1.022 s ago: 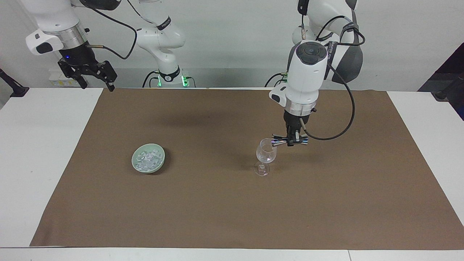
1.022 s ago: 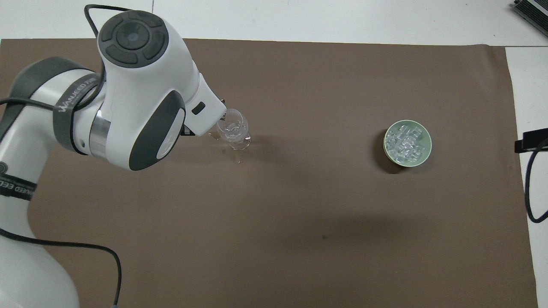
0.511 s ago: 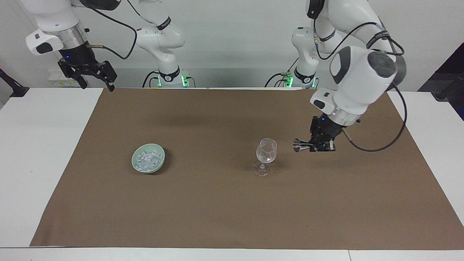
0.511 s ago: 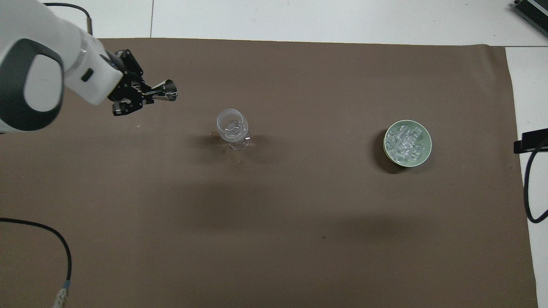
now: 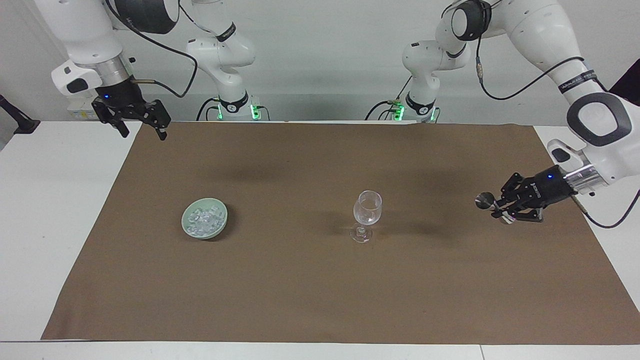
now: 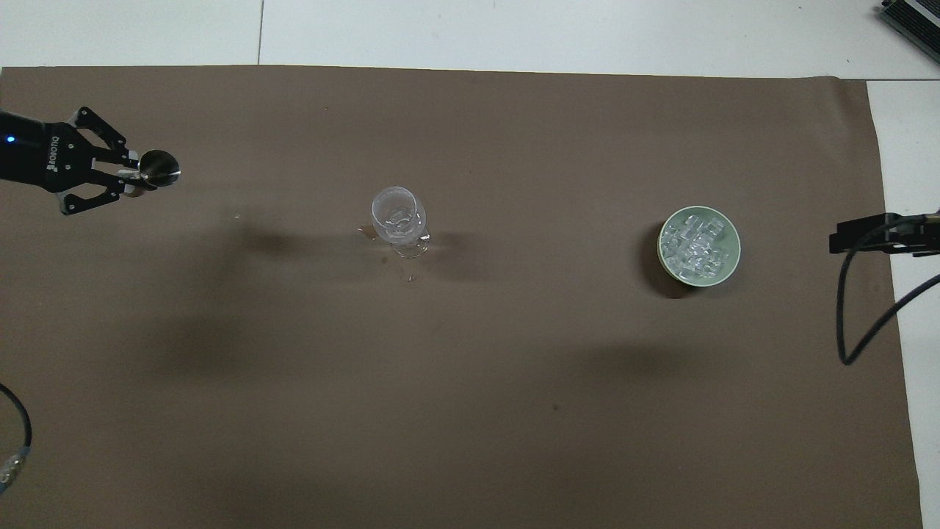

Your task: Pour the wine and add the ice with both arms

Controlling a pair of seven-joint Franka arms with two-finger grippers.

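Next, my right gripper needs to go down to the ice cubes in the middle [image 6: 697,250] of the pale green bowl and close there.
A clear stemmed glass [image 5: 367,214] [image 6: 399,219] stands upright mid-mat. The wine cannot be made out in it. The ice [image 5: 203,220] [image 6: 696,242], a heap of small clear cubes, fills a pale green bowl [image 5: 190,229] [image 6: 731,258] toward the right arm's end. My left gripper [image 5: 500,211] [image 6: 131,175] hangs low over the mat at the left arm's end, shut on a metal jigger [image 5: 484,201] [image 6: 159,166] lying sideways in its grip. My right gripper [image 5: 144,134] [image 6: 859,239] waits open and empty, raised over the mat's corner by the right arm's base.
The brown mat [image 5: 300,300] covers most of the white table [image 5: 55,200]. A few small wet spots [image 6: 367,232] lie on the mat beside the glass. A black cable [image 6: 863,330] hangs from the right arm at the mat's edge.
My left arm has swung away from the glass to its own end of the table, carrying the jigger. My right gripper has drifted slightly toward the mat.
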